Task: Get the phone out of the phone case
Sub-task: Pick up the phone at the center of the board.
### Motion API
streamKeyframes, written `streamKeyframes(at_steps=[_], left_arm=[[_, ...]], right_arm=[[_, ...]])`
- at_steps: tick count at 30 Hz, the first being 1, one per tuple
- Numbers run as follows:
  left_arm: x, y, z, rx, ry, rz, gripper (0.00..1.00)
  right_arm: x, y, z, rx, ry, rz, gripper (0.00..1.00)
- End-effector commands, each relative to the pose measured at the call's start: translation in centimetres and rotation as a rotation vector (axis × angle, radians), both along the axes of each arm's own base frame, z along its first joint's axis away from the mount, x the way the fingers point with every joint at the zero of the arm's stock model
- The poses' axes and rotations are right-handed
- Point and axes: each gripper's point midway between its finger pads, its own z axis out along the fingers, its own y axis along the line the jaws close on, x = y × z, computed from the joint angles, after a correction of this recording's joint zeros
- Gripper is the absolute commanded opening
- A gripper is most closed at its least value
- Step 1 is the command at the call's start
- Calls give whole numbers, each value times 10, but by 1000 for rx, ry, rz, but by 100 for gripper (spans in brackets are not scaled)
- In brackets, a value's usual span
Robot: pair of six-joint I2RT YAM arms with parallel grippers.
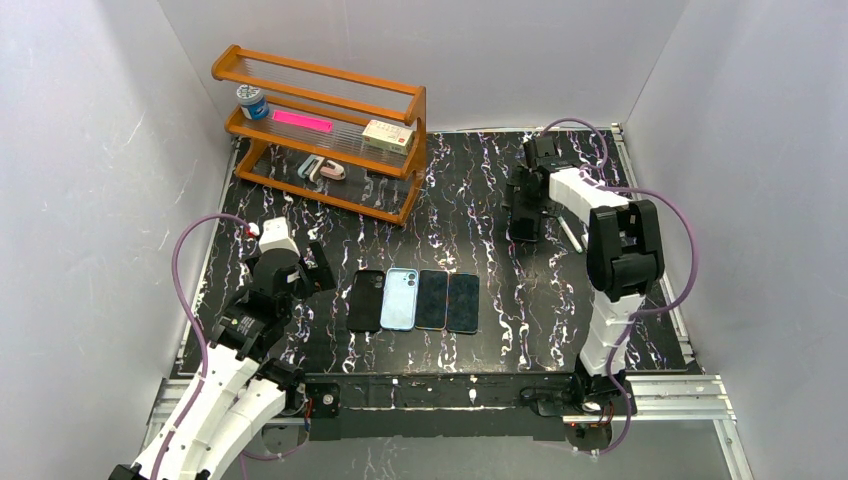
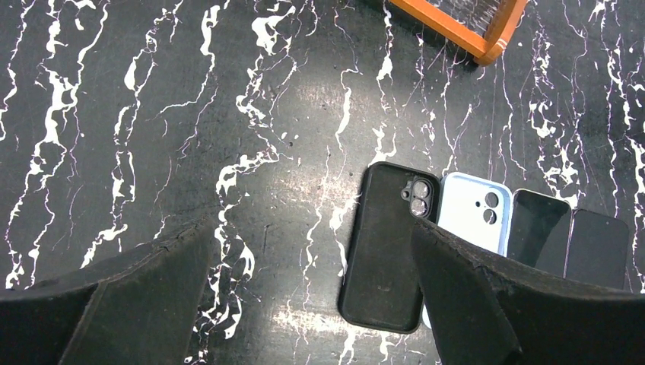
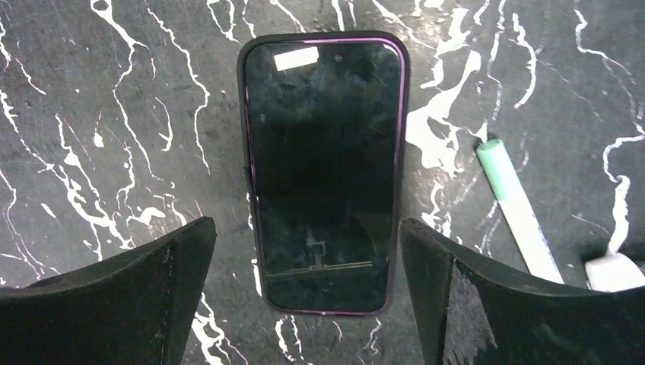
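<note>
Next, I close my left gripper across the screen (image 1: pixel 524 226) and back of the phone in the dark purple case, once my right gripper brings it over.
A phone in a dark purple case (image 3: pixel 323 175) lies screen up on the black marbled table. My right gripper (image 3: pixel 306 266) is open just above its near end, with one finger on each side and neither touching it. In the top view my right gripper (image 1: pixel 523 215) covers only part of this phone, and its front end shows. A row of phones lies at front centre: a black one, back up (image 1: pixel 366 300), a light blue one, back up (image 1: pixel 398 298), and two dark ones, screen up (image 1: pixel 447 301). My left gripper (image 1: pixel 318 265) is open and empty, left of the black one (image 2: pixel 388 247).
A white marker with a green cap (image 3: pixel 517 209) lies right of the purple-cased phone, and also shows in the top view (image 1: pixel 570 235). A small white object (image 3: pixel 608 270) lies just right of its near end. An orange shelf rack (image 1: pixel 330 130) holding small items stands at the back left.
</note>
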Motion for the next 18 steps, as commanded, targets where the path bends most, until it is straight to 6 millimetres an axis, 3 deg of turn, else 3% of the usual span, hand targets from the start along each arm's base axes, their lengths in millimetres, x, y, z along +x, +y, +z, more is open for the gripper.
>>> streamKeyframes(at_steps=[1, 8, 18], left_arm=[[3, 5, 2, 20, -16, 21, 98], [4, 4, 1, 20, -12, 17, 98], [4, 3, -1, 20, -5, 10, 98]], right_arm=[[20, 2, 2, 15, -21, 13, 99], [22, -10, -18, -34, 36, -13, 99], [11, -10, -36, -45, 101, 12, 99]])
